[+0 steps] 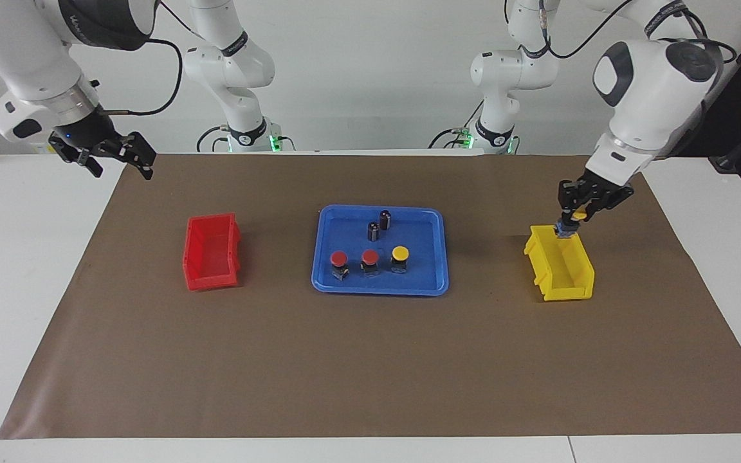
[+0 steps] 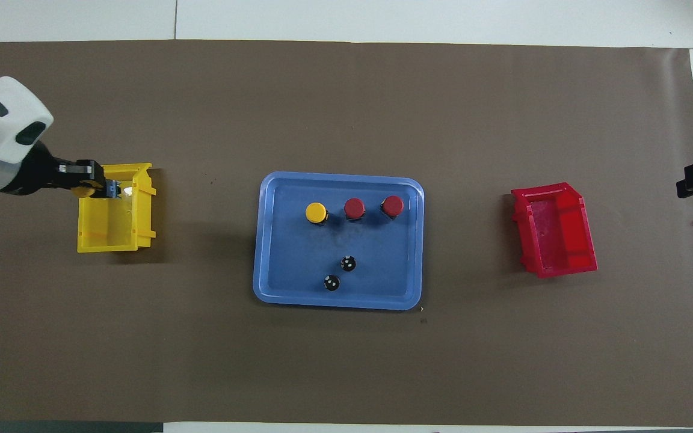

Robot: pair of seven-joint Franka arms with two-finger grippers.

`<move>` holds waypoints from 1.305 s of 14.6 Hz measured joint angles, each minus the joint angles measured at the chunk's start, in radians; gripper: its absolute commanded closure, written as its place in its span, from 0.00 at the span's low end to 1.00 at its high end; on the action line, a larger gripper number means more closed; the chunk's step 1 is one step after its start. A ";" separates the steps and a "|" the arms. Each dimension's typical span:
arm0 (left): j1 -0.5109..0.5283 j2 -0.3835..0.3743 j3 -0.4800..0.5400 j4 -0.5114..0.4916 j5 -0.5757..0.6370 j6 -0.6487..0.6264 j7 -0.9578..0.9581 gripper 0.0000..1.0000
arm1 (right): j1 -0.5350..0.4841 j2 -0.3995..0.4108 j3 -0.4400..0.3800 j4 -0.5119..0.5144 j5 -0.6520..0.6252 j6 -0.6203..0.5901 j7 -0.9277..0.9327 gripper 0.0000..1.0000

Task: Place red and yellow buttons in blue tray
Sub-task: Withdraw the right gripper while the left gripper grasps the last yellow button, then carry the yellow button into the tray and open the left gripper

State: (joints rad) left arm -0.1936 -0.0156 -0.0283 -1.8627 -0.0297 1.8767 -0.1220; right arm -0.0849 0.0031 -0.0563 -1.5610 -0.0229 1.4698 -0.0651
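Next, my left gripper releases its yellow button, held just above the yellow bin, between the blue tray's rim and the other yellow button (image 2: 287, 219).
The blue tray (image 1: 422, 238) lies mid-table and also shows in the overhead view (image 2: 286, 252). In it stand two red buttons (image 1: 339, 260) (image 1: 370, 258) and one yellow button (image 1: 400, 255) in a row; overhead they show as yellow, red (image 2: 354, 208) and red. My left gripper (image 1: 568, 222) (image 2: 101, 187) is shut on the second yellow button (image 1: 579, 215) and holds it just above the yellow bin (image 1: 563, 267). My right gripper (image 1: 119, 168) is open and empty, raised over the mat's edge at the right arm's end, where that arm waits.
Two dark capless cylinders (image 1: 374, 230) (image 1: 385, 218) stand in the tray, nearer to the robots than the buttons. The red bin (image 1: 211, 254) (image 2: 554, 228) sits toward the right arm's end. The yellow bin (image 2: 112, 222) sits toward the left arm's end. A brown mat (image 1: 370, 360) covers the table.
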 measured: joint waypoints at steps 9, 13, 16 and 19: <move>-0.311 0.151 -0.010 -0.075 -0.002 0.255 -0.310 0.98 | -0.003 -0.009 -0.016 -0.011 0.000 -0.015 -0.010 0.00; -0.338 0.189 -0.009 -0.080 -0.002 0.295 -0.326 0.98 | 0.000 -0.009 -0.014 -0.011 0.000 -0.009 -0.010 0.00; -0.360 0.221 -0.010 -0.083 -0.002 0.325 -0.335 0.98 | 0.000 -0.009 -0.003 -0.011 -0.001 0.011 -0.010 0.00; -0.376 0.256 -0.009 -0.084 -0.002 0.350 -0.343 0.98 | 0.001 -0.009 0.002 -0.011 -0.001 0.011 -0.010 0.00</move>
State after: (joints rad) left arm -0.5696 0.2406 -0.0370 -1.9471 -0.0312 2.2267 -0.4648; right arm -0.0842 -0.0063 -0.0547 -1.5724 -0.0235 1.4808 -0.0751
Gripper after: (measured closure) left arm 0.590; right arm 0.000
